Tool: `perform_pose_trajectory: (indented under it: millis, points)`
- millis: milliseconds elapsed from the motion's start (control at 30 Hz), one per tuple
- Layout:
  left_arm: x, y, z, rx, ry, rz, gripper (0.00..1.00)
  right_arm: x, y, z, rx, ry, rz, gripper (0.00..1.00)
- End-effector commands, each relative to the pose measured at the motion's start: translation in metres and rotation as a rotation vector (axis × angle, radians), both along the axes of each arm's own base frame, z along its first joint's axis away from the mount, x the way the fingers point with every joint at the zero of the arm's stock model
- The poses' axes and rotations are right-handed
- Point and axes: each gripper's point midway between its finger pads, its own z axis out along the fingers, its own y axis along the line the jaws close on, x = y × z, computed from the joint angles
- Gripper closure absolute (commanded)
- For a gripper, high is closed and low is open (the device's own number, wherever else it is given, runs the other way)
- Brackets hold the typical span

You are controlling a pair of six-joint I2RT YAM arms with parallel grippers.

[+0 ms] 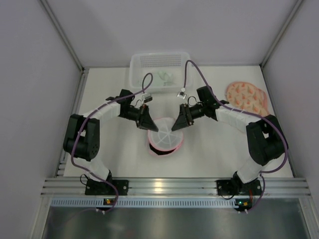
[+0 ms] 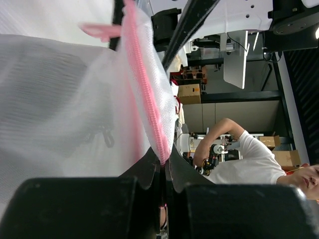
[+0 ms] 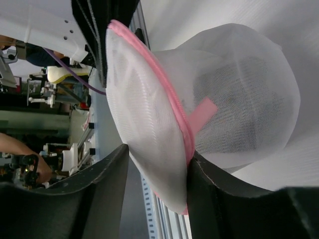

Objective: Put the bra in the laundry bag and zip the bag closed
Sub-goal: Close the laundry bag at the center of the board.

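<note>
The laundry bag's rim is bulging wide across my right gripper's fingers, so that gripper should open, move back and pinch the zipper edge (image 3: 186, 130) next to the pink pull tab.
The laundry bag (image 1: 164, 139) is white mesh with a pink zipper and is held up over the table's middle between both grippers. My left gripper (image 1: 148, 123) is shut on the bag's pink zipper edge (image 2: 144, 84), and its jaws (image 2: 163, 162) pinch the seam. My right gripper (image 1: 177, 124) is open, with the bag's rim (image 3: 172, 107) between its spread fingers (image 3: 157, 159). The right finger touches the zipper. A pink pull tab (image 3: 202, 113) hangs inside. A roundish cloth (image 1: 246, 97), peach with a red pattern, lies flat at the back right, clear of both grippers.
A clear plastic basket (image 1: 159, 67) with small items stands at the back centre, just behind the grippers. Grey walls enclose the table on the left, right and back. An aluminium rail (image 1: 164, 186) runs along the near edge.
</note>
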Motion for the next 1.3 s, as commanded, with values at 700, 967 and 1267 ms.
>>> perform_pose_trajectory:
  millis: [700, 967, 1267]
  points:
    - [0.077, 0.057, 0.022, 0.385, -0.707, 0.247, 0.5, 0.004, -0.013, 0.0, -0.044, 0.075, -0.359, 1.0]
    - [0.016, 0.043, 0.01, 0.343, -0.53, 0.215, 0.33, -0.002, -0.019, 0.001, -0.004, 0.202, -0.421, 0.97]
    - [-0.002, 0.036, -0.045, 0.483, -0.433, 0.134, 0.35, -0.013, -0.056, -0.012, -0.156, 0.117, -0.467, 0.32]
